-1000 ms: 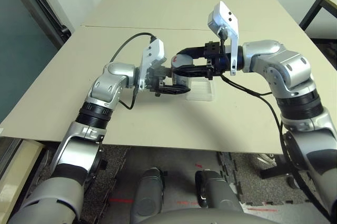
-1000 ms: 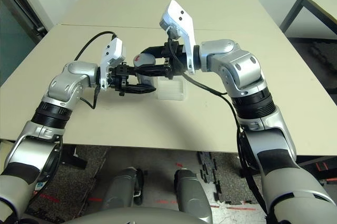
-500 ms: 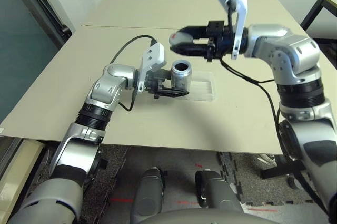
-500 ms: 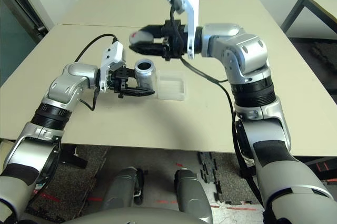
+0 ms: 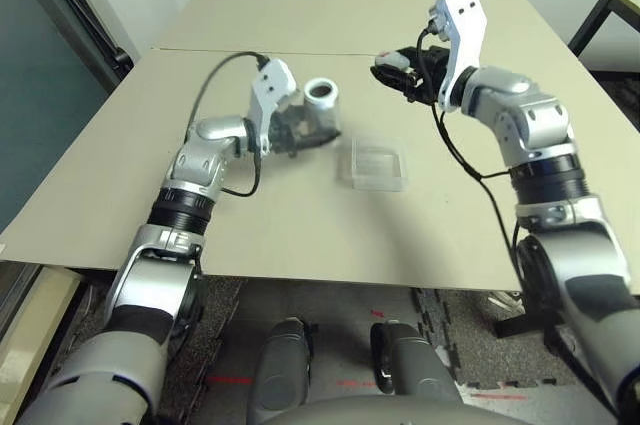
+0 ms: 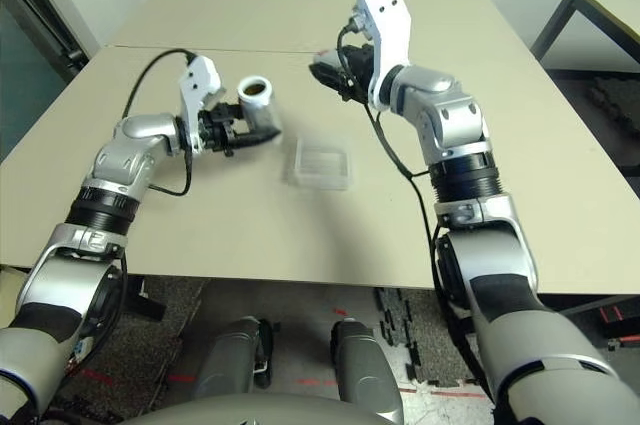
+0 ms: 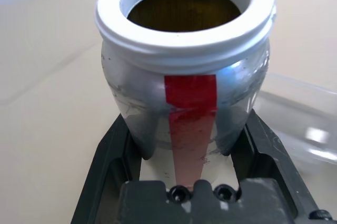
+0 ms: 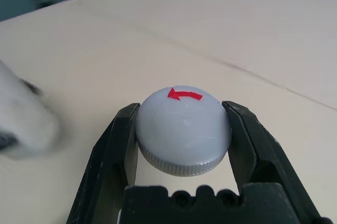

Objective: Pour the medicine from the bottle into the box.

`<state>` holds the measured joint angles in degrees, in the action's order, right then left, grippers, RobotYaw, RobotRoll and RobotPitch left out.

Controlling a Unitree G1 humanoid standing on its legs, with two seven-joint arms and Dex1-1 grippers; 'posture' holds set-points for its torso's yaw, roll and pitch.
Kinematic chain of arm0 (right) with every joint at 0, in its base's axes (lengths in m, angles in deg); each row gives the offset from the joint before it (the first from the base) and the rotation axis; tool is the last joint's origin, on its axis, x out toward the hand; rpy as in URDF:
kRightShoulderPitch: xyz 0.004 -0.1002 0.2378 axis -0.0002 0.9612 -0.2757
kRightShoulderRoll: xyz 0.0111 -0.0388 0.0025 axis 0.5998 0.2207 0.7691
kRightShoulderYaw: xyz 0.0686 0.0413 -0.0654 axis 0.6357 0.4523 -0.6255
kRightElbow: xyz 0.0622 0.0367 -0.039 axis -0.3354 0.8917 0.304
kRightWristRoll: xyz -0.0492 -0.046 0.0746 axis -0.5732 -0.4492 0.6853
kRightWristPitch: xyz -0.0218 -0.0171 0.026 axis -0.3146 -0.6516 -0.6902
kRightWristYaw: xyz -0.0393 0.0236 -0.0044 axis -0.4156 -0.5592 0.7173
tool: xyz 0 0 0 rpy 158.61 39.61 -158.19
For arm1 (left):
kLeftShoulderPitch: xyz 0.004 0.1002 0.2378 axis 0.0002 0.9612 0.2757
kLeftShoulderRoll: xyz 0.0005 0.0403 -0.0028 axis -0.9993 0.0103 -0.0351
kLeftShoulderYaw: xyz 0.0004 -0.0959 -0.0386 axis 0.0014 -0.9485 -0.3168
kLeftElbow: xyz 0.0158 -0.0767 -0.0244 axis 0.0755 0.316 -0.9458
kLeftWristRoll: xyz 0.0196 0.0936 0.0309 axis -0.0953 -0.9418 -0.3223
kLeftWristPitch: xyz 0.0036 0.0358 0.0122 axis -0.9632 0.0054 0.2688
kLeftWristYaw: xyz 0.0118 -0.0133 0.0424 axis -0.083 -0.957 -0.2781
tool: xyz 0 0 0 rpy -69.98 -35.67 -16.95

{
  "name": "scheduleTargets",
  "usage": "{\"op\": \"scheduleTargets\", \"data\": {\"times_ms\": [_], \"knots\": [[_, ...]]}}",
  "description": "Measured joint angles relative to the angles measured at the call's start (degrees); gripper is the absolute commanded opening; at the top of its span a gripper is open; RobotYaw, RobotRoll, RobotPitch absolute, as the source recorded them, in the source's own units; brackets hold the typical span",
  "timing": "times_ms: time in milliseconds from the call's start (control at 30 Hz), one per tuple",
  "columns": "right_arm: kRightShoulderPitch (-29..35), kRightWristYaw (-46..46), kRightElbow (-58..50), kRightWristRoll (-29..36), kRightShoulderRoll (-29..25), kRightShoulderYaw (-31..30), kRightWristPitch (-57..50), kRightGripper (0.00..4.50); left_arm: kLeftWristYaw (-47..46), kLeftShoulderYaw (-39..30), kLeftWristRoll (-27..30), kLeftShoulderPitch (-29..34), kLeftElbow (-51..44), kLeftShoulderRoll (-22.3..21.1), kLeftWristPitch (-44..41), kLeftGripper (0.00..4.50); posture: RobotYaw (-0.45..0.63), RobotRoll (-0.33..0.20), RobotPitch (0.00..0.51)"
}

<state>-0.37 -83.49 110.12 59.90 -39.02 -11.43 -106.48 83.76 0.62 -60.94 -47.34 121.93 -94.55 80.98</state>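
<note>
The robot's right gripper should release the grey cap on the table (image 5: 430,140) next to the clear box, on the side of the box away from the bottle.
The silver-grey bottle (image 5: 318,111) hangs above the table to the left of the box, uncapped, its white-rimmed mouth facing up. My left gripper (image 7: 187,129) is shut on its body, across a red tape stripe. The bottle's grey cap (image 8: 183,132), with a red arrow on top, sits between the fingers of my right gripper (image 5: 392,69), which is shut on it and held above the table behind the box. The clear plastic box (image 5: 375,163) lies flat on the table between the two arms, with nothing visible inside.
The beige table (image 5: 300,225) has a seam (image 5: 200,50) running across behind the arms. A black cable (image 5: 215,80) loops from my left wrist. A dark-legged table (image 5: 600,15) stands at the far right.
My left gripper has moved the open bottle away from the box, to the left. My right gripper has carried the cap right and farther back.
</note>
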Motion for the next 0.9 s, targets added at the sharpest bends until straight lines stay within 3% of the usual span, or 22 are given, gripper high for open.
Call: {"op": "scheduleTargets", "data": {"times_ms": [300,500,900], "knots": [[4.27,12.89,11.05,-3.84,2.66,4.35,15.00,2.59,-19.65,-6.84,-1.63,-6.77,19.25,4.13,11.55,2.50,0.09,0.000,0.087],[5.82,16.25,17.30,-4.48,2.69,6.17,20.66,2.59,-29.82,-9.10,-3.21,-8.42,26.79,5.87,15.23,2.50,0.08,0.000,0.091],[7.99,17.59,24.01,-5.02,3.63,6.80,23.78,2.59,-31.64,-9.19,-4.49,-7.26,30.95,8.72,15.85,2.50,0.08,0.000,0.091]]}}
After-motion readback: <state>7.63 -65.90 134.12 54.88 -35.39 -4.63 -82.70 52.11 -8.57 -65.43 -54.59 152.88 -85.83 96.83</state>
